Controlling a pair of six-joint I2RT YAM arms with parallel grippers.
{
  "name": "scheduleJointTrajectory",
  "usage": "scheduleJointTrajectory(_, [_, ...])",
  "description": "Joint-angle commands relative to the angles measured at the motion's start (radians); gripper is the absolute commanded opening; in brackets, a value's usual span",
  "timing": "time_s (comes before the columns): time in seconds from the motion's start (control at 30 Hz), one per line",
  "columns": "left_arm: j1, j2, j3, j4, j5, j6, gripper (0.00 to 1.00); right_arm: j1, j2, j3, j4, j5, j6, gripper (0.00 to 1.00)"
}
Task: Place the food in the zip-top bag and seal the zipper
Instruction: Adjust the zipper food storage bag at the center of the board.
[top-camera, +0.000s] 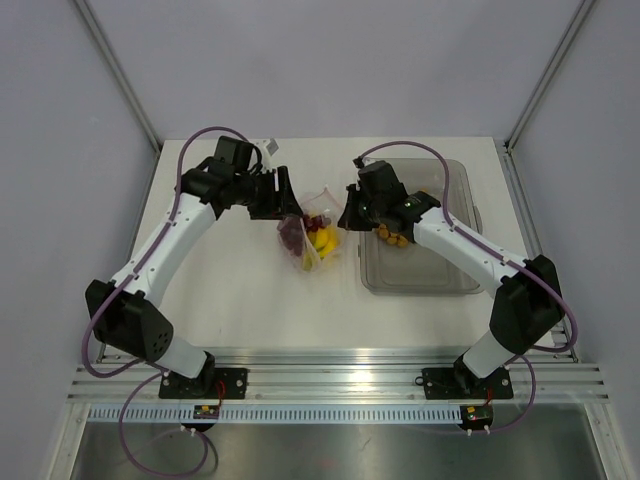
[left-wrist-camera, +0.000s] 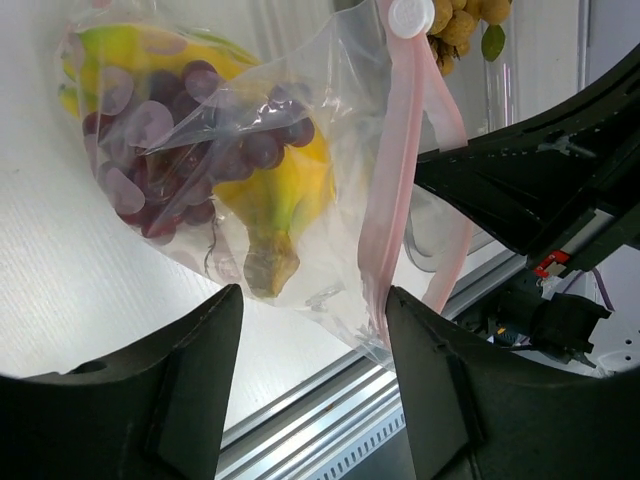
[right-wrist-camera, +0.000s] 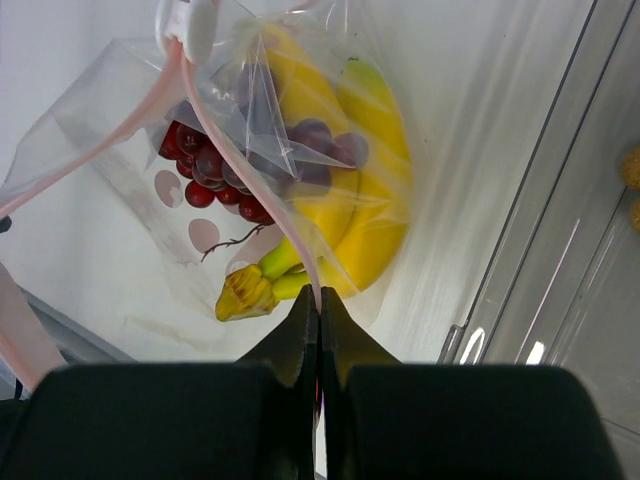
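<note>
Next, I pinch the strip's opposite side (left-wrist-camera: 380, 275) with my left gripper first, as my right gripper holds the bag's pink strip while the tan-orange fruits lie in the tray.
The clear dotted zip-top bag (top-camera: 313, 236) lies on the table between my two grippers. Inside it are yellow bananas (left-wrist-camera: 275, 190) and dark red grapes (left-wrist-camera: 175, 160), also seen in the right wrist view: bananas (right-wrist-camera: 350, 190), grapes (right-wrist-camera: 215, 165). My right gripper (right-wrist-camera: 319, 292) is shut on the pink zipper strip (right-wrist-camera: 290, 230) at one side of the bag's mouth. My left gripper (left-wrist-camera: 312, 295) is open, its jaws astride the bag's other corner, with the zipper strip (left-wrist-camera: 395, 170) against its right finger. The tan-orange fruits (top-camera: 392, 237) lie in the rigid tray, outside the bag.
The rigid clear tray (top-camera: 420, 280) stands at the right, partly under my right arm. The white zipper slider (left-wrist-camera: 410, 15) sits at the far end of the strip. The aluminium rail (top-camera: 340, 375) runs along the table's near edge.
</note>
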Motion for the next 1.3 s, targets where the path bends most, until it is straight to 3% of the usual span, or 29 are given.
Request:
scheduleJointTrajectory(0.0, [-0.009,-0.078,0.016,0.026,-0.043,0.005,0.62,-0.006,-0.035,0.046,0.047,-0.014,0.021,0.00])
scheduleJointTrajectory(0.17, [-0.090,-0.111,0.016,0.004,-0.152,-0.023,0.59,-0.006,-0.037,0.054,0.046,-0.014,0.026,0.00])
scheduleJointTrajectory(0.27, [-0.175,-0.141,0.012,-0.010,-0.308,-0.102,0.62,-0.004,-0.038,0.057,0.043,-0.014,0.026,0.00])
scheduleJointTrajectory(0.4, [-0.344,-0.164,-0.011,0.012,-0.618,-0.209,0.63,-0.007,-0.040,0.058,0.047,-0.017,0.029,0.00])
scheduleJointTrajectory(0.6, [-0.429,-0.096,0.036,-0.061,-0.795,-0.273,0.60,-0.006,-0.041,0.055,0.047,-0.026,0.029,0.00])
scheduleJointTrajectory(1.03, [-0.470,-0.016,0.048,-0.008,-0.833,-0.289,0.56,-0.006,-0.046,0.054,0.049,-0.038,0.026,0.00])
scheduleJointTrajectory(1.13, [-0.470,0.006,0.050,-0.020,-0.852,-0.287,0.47,-0.006,-0.047,0.052,0.050,-0.038,0.026,0.00])
scheduleJointTrajectory(1.27, [-0.470,0.004,0.045,-0.046,-0.875,-0.287,0.26,-0.006,-0.052,0.051,0.046,-0.027,0.023,0.00])
